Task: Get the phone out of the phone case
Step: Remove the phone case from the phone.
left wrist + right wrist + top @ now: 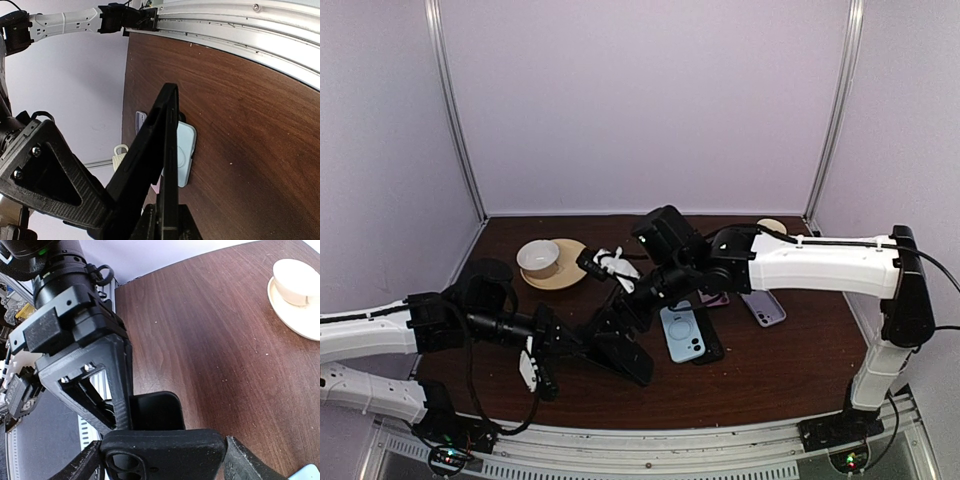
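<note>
My right gripper will set the black phone case down on the bare table [761, 353], at a spot that is just in front of the empty light purple phone case.
My left gripper [167, 227] is shut on the lower edge of the black phone [172, 150], a thin slab held edge-on above the table. The black phone case [142, 150] leans away from the phone at the end by my left gripper, with a wedge-shaped gap between them. In the right wrist view the case [165, 450] shows its camera cutout and spans the right gripper [165, 462], whose two fingers press on its sides. The phone [155, 412] stands out beyond the case. From above, both grippers meet at the phone and case [625, 358] at the front centre.
A light blue phone case [682, 333] lies flat just right of the grippers, on top of a dark one. A purple phone [763, 306] lies further right. A cup on a saucer [540, 258] and a white object [617, 265] sit behind.
</note>
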Controlling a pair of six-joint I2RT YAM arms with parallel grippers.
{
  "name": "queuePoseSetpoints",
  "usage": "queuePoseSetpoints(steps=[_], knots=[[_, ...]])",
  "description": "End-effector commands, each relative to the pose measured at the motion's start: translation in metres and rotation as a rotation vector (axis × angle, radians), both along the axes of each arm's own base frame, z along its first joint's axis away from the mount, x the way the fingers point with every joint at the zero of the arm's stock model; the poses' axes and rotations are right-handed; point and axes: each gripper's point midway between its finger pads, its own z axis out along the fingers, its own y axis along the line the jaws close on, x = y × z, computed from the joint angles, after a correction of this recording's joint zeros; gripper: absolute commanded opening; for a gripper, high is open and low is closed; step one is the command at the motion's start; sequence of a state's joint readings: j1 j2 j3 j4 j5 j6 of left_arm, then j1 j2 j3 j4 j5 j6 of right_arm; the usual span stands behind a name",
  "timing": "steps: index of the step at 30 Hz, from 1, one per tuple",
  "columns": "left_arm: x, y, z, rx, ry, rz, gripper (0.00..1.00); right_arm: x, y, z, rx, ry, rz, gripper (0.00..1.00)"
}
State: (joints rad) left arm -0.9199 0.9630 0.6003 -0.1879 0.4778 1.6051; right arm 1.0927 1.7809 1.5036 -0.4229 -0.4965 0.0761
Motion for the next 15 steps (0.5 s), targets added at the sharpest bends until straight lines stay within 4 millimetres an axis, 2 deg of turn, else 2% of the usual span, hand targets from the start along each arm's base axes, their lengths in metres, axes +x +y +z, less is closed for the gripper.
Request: queuePoseSetpoints(steps=[1, 9, 15], knots=[[0.000, -0.009, 0.028, -0.102, -0.048, -0.027, 0.00, 0.016, -0.025, -0.011, -0.078, -0.019, -0.088, 0.74], [0.003, -0.009, 0.026, -0.096, -0.053, -0.011, 0.00, 0.020, -0.035, -0.017, -0.112, -0.030, -0.122, 0.74], [0.007, -0.009, 0.025, -0.090, -0.056, 0.010, 0.00, 0.037, -0.052, -0.022, -0.173, -0.059, -0.205, 0.74]])
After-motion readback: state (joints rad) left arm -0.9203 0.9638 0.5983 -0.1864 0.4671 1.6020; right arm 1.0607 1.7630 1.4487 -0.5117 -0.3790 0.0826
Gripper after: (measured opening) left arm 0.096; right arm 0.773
